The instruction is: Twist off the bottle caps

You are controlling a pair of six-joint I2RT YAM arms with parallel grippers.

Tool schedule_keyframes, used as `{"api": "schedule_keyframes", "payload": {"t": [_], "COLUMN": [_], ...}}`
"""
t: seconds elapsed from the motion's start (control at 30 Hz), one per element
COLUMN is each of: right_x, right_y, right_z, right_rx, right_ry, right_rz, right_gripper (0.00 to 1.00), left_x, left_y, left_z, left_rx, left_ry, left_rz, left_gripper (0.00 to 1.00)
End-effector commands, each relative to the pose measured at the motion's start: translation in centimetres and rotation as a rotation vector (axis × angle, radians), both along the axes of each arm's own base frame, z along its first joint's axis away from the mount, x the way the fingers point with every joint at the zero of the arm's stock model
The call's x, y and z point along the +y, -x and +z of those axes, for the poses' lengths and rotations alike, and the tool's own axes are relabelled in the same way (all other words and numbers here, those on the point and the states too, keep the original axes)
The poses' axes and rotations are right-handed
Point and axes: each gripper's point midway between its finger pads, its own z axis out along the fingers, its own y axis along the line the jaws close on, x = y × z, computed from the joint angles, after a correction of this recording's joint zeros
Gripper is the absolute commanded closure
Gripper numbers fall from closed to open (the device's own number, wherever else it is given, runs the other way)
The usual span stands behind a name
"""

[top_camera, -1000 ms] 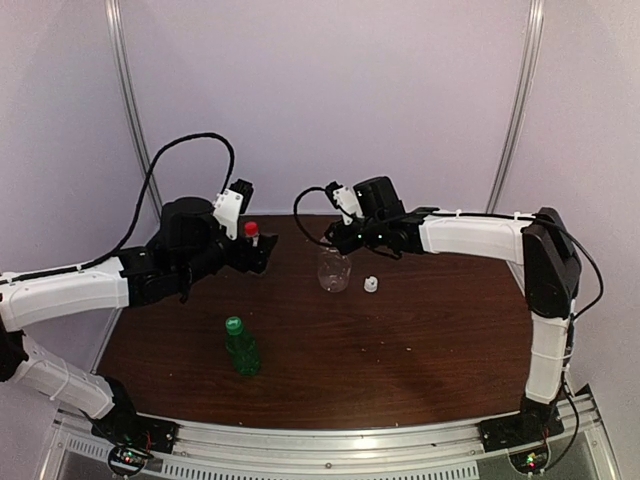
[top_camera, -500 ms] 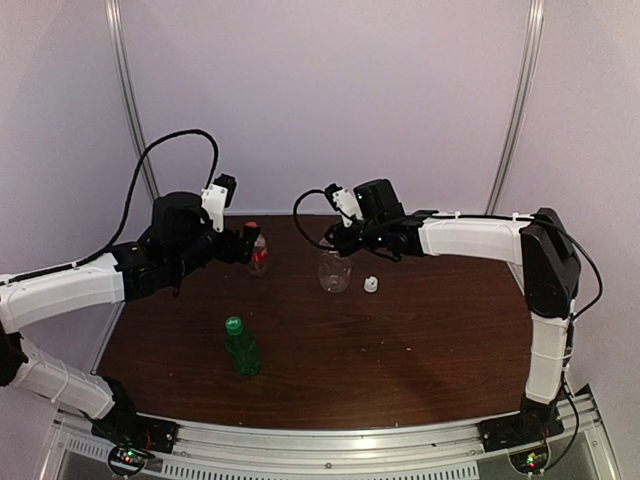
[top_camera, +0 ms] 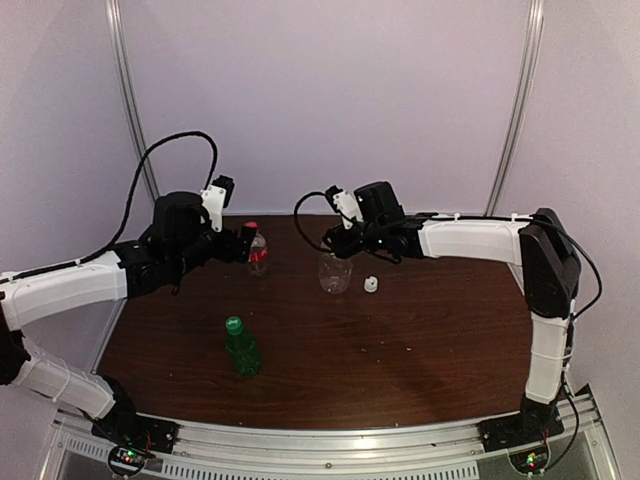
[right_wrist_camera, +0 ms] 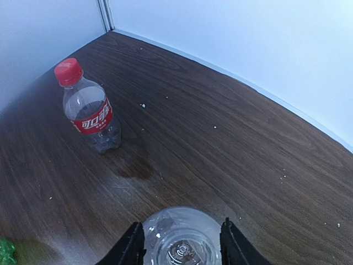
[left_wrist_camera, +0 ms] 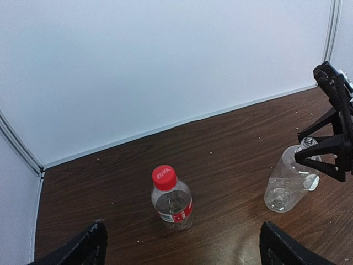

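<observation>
My left gripper is to grab the red cap [top_camera: 251,225] [left_wrist_camera: 164,178] on top of the clear red-label bottle next.
The clear red-label bottle [top_camera: 258,256] with its red cap [top_camera: 252,228] on stands free at the back left; it also shows in the left wrist view [left_wrist_camera: 174,207] and the right wrist view [right_wrist_camera: 91,118]. My left gripper [top_camera: 244,245] is open wide just short of it [left_wrist_camera: 183,237]. My right gripper [top_camera: 338,244] is shut on the top of the wide clear bottle [top_camera: 334,274], whose mouth is uncapped [right_wrist_camera: 182,243]. The white cap [top_camera: 371,284] lies on the table to its right. The green bottle [top_camera: 242,350] stands in front with its green cap [top_camera: 234,324] on.
The dark wooden table [top_camera: 420,340] ends at white walls close behind the bottles [left_wrist_camera: 165,66]. A black cable [top_camera: 180,150] loops above my left arm. My right gripper shows at the right edge of the left wrist view [left_wrist_camera: 331,138].
My left gripper has drawn back a little to the left of the red-label bottle, leaving it standing. The right arm and the other bottles have not moved.
</observation>
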Motion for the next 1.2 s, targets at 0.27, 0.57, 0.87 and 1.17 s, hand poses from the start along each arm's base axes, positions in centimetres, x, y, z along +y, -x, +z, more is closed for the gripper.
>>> {"api": "schedule_keyframes", "payload": {"t": [0.27, 0.57, 0.87, 1.17], "right_x": [-0.4, -0.6, -1.7, -2.3], "right_y": [0.6, 2.1, 4.2, 5.0], "right_z": [3.0, 7.2, 11.8, 13.2], "right_rx": [-0.049, -0.085, -0.147, -0.151], "right_ry": [-0.036, -0.105, -0.166, -0.195], "right_rz": [0.005, 0.045, 0.075, 0.075], "right_gripper": [0.24, 0.0, 0.0, 0.0], "left_x": [0.2, 0.9, 1.0, 1.5], "left_y": [-1.8, -4.0, -6.8, -10.2], "left_z": [-0.5, -1.5, -2.1, -5.5], "left_rx": [0.064, 0.148, 0.219, 0.337], "left_ry": [0.023, 0.026, 0.027, -0.03], "left_rz": [0.003, -0.008, -0.031, -0.011], "left_gripper": [0.02, 0.02, 0.02, 0.03]}}
